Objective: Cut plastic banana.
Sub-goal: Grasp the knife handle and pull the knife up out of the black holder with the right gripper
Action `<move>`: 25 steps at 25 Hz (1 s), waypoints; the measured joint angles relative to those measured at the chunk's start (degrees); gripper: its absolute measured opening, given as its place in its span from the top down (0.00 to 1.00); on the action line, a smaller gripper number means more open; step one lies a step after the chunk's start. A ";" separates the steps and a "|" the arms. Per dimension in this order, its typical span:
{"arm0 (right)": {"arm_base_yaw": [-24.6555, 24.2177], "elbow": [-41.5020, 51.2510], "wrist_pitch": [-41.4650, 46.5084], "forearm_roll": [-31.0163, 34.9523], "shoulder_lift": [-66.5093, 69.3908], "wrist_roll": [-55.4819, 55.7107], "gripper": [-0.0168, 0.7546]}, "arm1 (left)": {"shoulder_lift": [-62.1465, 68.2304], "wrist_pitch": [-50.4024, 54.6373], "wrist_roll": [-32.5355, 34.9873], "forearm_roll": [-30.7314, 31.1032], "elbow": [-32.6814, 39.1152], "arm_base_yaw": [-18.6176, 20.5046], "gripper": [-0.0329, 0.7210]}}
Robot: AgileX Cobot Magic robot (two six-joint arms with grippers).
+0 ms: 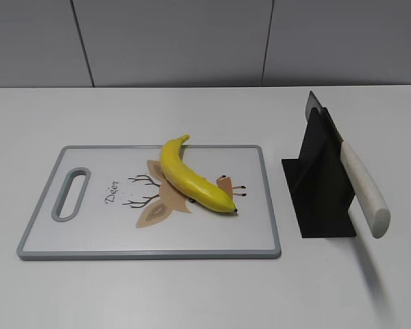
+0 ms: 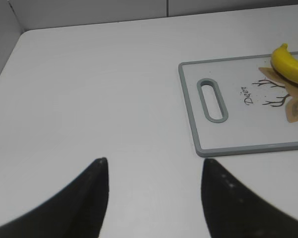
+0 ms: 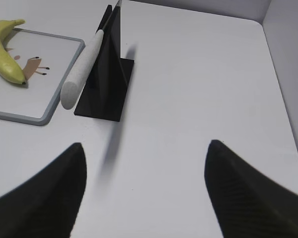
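The middle of the white handle (image 1: 364, 187) (image 3: 83, 69) is the next place for my right gripper to go and close, to take the knife from the black stand.
The yellow plastic banana (image 1: 192, 176) lies whole on a white cutting board (image 1: 89, 233) with a grey rim, stem toward the back. It also shows in the left wrist view (image 2: 290, 66) and the right wrist view (image 3: 5, 49). A knife with a white handle (image 1: 364, 188) rests in a black stand (image 1: 318, 185) to the right of the board; it shows in the right wrist view too (image 3: 82, 69). My left gripper (image 2: 154, 161) is open and empty over bare table left of the board. My right gripper (image 3: 146, 146) is open and empty, near the stand. Neither gripper shows in the exterior view.
The cutting board has a handle slot (image 1: 71, 194) at its left end and a deer drawing under the banana. The white table (image 1: 205, 295) runs to a grey wall at the back. A wall edge stands at the right in the right wrist view (image 3: 288, 59).
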 joint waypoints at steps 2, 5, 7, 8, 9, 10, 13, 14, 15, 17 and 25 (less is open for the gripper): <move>0.00 0.00 0.00 0.00 0.00 0.00 0.23 | 0.00 0.00 0.00 0.00 0.00 0.00 0.19; 0.00 0.00 0.00 0.00 0.00 0.00 0.23 | 0.00 0.00 0.00 0.00 0.00 0.00 0.20; 0.00 0.00 0.00 0.00 0.00 0.00 0.23 | 0.00 0.00 0.00 0.00 0.00 0.00 0.20; 0.00 0.00 0.00 0.00 0.00 0.00 0.23 | 0.00 0.00 0.00 0.00 0.00 0.00 0.20; 0.00 0.00 0.00 0.00 0.00 0.00 0.23 | 0.00 0.00 0.00 0.00 0.00 0.00 0.20; 0.00 0.00 0.00 0.00 0.00 0.00 0.23 | 0.00 0.00 0.00 0.00 0.00 0.00 0.20; 0.00 0.00 0.00 0.00 0.00 0.00 0.23 | 0.00 0.00 0.00 0.00 0.00 0.00 0.20; 0.00 0.00 0.00 0.00 0.00 0.00 0.23 | 0.00 0.00 0.00 0.00 0.00 0.00 0.20; 0.00 0.00 0.00 0.00 0.00 0.00 0.23 | 0.00 0.00 0.00 0.00 0.00 0.00 0.20; 0.00 0.00 0.00 0.00 0.00 0.00 0.23 | 0.00 0.00 0.00 0.00 0.00 0.00 0.20; 0.00 0.00 0.00 0.00 0.00 0.00 0.23 | 0.00 0.00 0.00 0.00 0.00 0.00 0.20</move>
